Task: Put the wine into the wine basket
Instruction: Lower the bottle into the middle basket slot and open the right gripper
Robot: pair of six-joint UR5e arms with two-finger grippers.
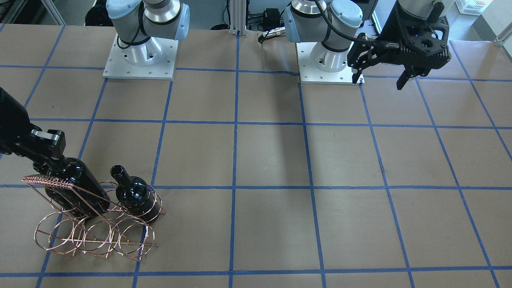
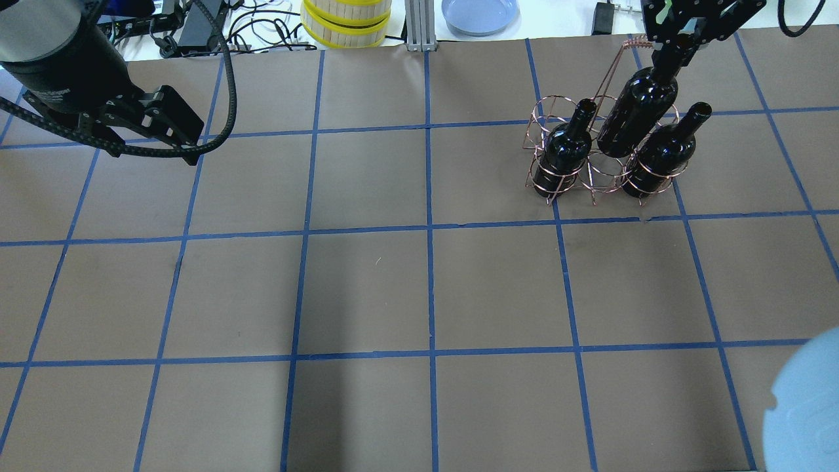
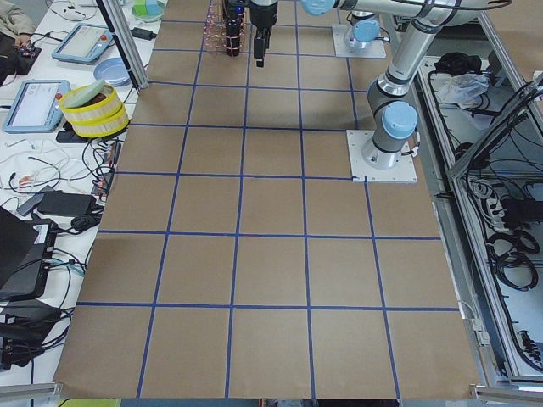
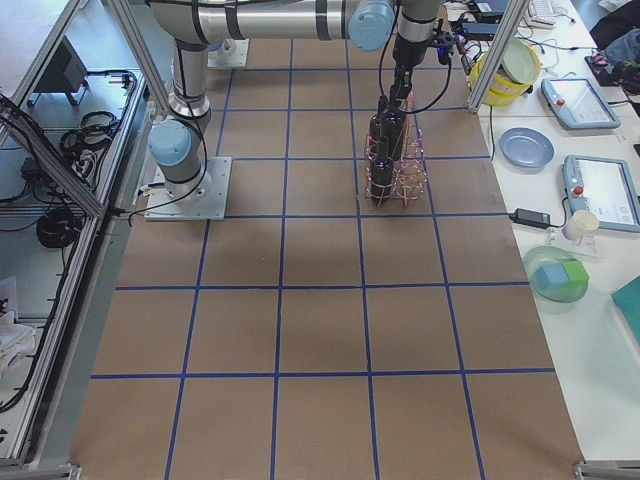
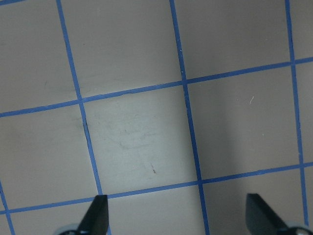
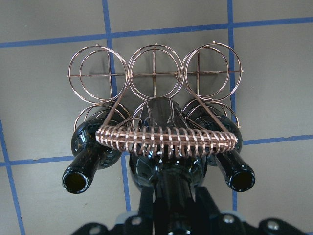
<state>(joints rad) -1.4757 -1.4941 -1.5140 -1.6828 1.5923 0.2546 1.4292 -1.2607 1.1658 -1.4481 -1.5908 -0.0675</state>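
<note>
My right gripper needs to let go of the third bottle in the wine basket's middle ring (image 1: 100, 196) (image 6: 159, 128), between the two outer bottles.
The rose-gold wire wine basket (image 2: 593, 172) stands at the table's far right; it also shows in the front view (image 1: 96, 236) and the right wrist view (image 6: 155, 73). Two near-black wine bottles (image 2: 565, 149) (image 2: 661, 157) stand tilted in its outer rings. My right gripper (image 2: 678, 42) is shut on the neck of a third bottle (image 2: 637, 113), held tilted with its base at the middle ring, behind the coil-wrapped handle (image 6: 166, 139). I cannot tell whether its base rests down. My left gripper (image 1: 379, 80) is open and empty above bare table (image 5: 178, 215).
A yellow-banded round container (image 2: 346, 23) and a blue plate (image 2: 480, 13) sit beyond the table's far edge. The arm bases (image 1: 140, 60) (image 1: 330, 60) are bolted on the robot's side. Blue tape lines grid the brown table.
</note>
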